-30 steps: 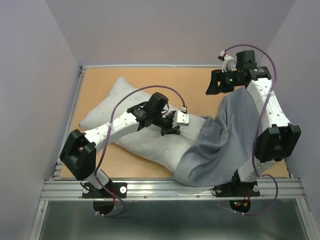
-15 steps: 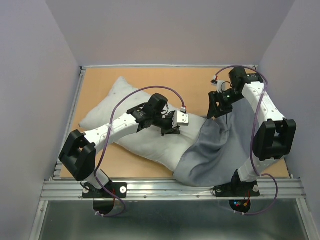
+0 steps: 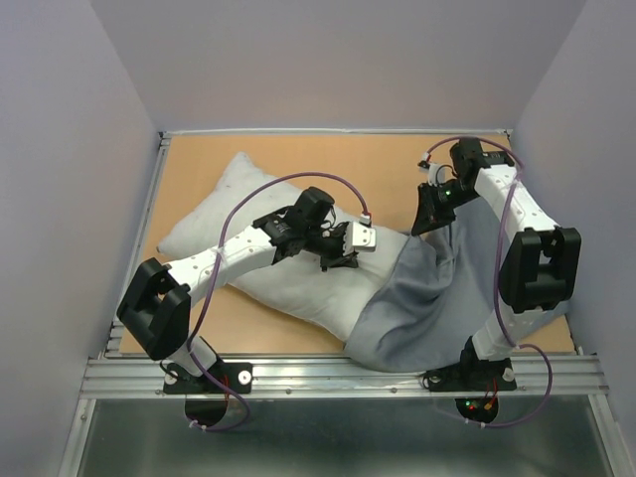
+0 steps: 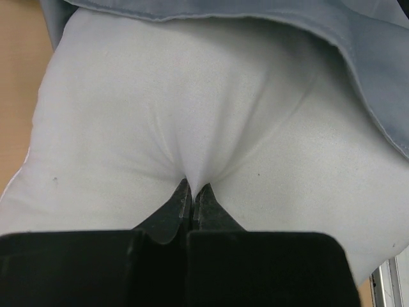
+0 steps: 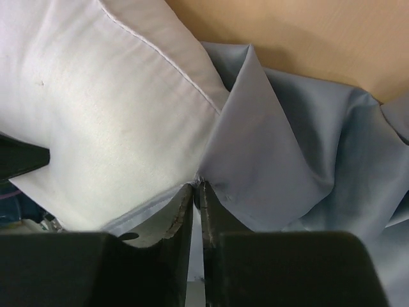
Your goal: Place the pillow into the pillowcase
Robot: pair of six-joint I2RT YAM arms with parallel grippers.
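Next, I release the pinched fold with my left gripper farther outward, nearer the pillow's far edge (image 3: 330, 217) next to the bare tabletop.
The off-white pillow (image 3: 211, 217) lies slantwise across the left half of the table, and its right end sits inside the mouth of the blue-grey pillowcase (image 3: 437, 298). My left gripper (image 3: 343, 260) rests on the pillow's right part, shut on a pinched fold of the pillow (image 4: 192, 115); the pillowcase (image 4: 364, 45) hem lies just beyond. My right gripper (image 3: 422, 224) is at the pillowcase's far edge. In the right wrist view this gripper (image 5: 198, 187) is shut on the pillowcase (image 5: 275, 160) hem, right beside the pillow (image 5: 115, 115).
Bare wooden tabletop (image 3: 328, 159) shows behind the pillow. Purple-grey walls close in on the left, back and right. An aluminium rail (image 3: 338, 376) runs along the front edge by the arm bases.
My right gripper came down from the back right corner to the pillowcase's far edge and closed on its hem. The left gripper and pillow have not moved.
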